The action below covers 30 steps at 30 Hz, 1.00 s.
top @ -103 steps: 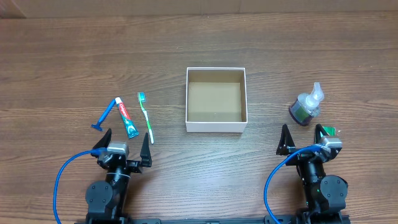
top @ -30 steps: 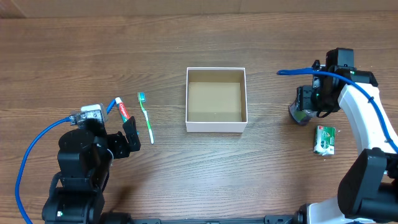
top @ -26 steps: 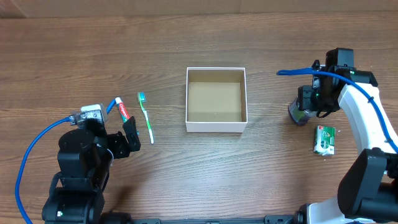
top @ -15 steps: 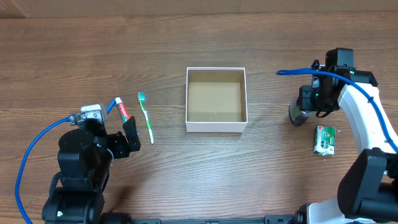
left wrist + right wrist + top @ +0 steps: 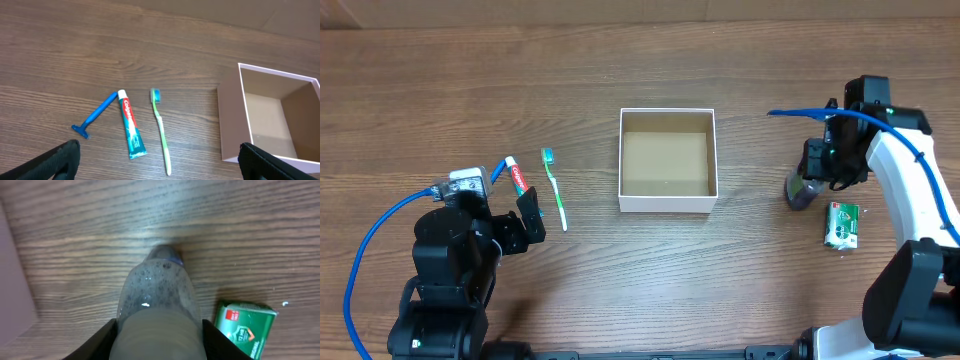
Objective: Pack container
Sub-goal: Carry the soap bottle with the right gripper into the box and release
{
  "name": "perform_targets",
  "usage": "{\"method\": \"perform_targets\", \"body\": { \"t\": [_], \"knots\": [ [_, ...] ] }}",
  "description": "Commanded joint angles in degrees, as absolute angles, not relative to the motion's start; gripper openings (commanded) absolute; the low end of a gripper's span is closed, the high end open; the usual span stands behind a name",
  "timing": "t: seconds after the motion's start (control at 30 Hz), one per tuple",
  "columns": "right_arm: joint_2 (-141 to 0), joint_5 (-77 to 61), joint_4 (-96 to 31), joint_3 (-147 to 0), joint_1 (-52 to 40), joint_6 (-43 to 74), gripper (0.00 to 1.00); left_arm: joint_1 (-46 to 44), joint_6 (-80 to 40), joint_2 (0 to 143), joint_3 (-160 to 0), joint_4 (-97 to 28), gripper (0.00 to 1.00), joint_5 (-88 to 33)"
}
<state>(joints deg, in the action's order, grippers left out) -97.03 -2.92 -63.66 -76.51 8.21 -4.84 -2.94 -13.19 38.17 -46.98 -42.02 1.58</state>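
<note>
Next, my right gripper sets the clear pump bottle down inside the container [image 5: 649,147], toward the far corner nearest the toothbrush.
The container [image 5: 667,204], a square white-walled box with a brown inside, sits mid-table with nothing in it; its near corner shows in the left wrist view [image 5: 230,125]. My right gripper [image 5: 830,165] is shut on the clear pump bottle [image 5: 800,192], whose body fills the gap between the fingers [image 5: 157,295]. My left gripper [image 5: 510,222] hangs open above the table, just short of a toothpaste tube [image 5: 131,127], a green toothbrush [image 5: 161,132] and a blue razor [image 5: 95,116].
A green soap box [image 5: 842,224] lies just right of the bottle, and shows close beside it in the right wrist view [image 5: 245,325]. The toothbrush [image 5: 554,190] and toothpaste [image 5: 523,183] lie left of the container.
The right gripper's jaws have closed onto the pump bottle, which shifted slightly. The left arm has risen.
</note>
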Motion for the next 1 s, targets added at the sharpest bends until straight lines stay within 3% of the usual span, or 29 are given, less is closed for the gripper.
{"method": "perform_targets", "body": {
  "t": [0.0,0.23,0.47,0.97],
  "knots": [
    [-90.2,-4.2,-66.2,-85.8,6.9,-0.9,0.04,-2.6,-12.9,38.3,-48.4,-41.8,1.00,2.0],
    [-82.2,1.5,-70.4,-100.3,-9.1,6.7,0.04,-2.6,-12.9,38.3,-48.4,-41.8,1.00,1.9],
    [-85.3,8.1,-65.8,-101.9,-28.3,15.7,0.04,-2.6,-12.9,38.3,-48.4,-41.8,1.00,1.9],
    [-107.5,8.3,-55.0,-101.9,-33.7,24.5,0.04,-2.6,-12.9,38.3,-48.4,-41.8,1.00,1.9]
  ]
}}
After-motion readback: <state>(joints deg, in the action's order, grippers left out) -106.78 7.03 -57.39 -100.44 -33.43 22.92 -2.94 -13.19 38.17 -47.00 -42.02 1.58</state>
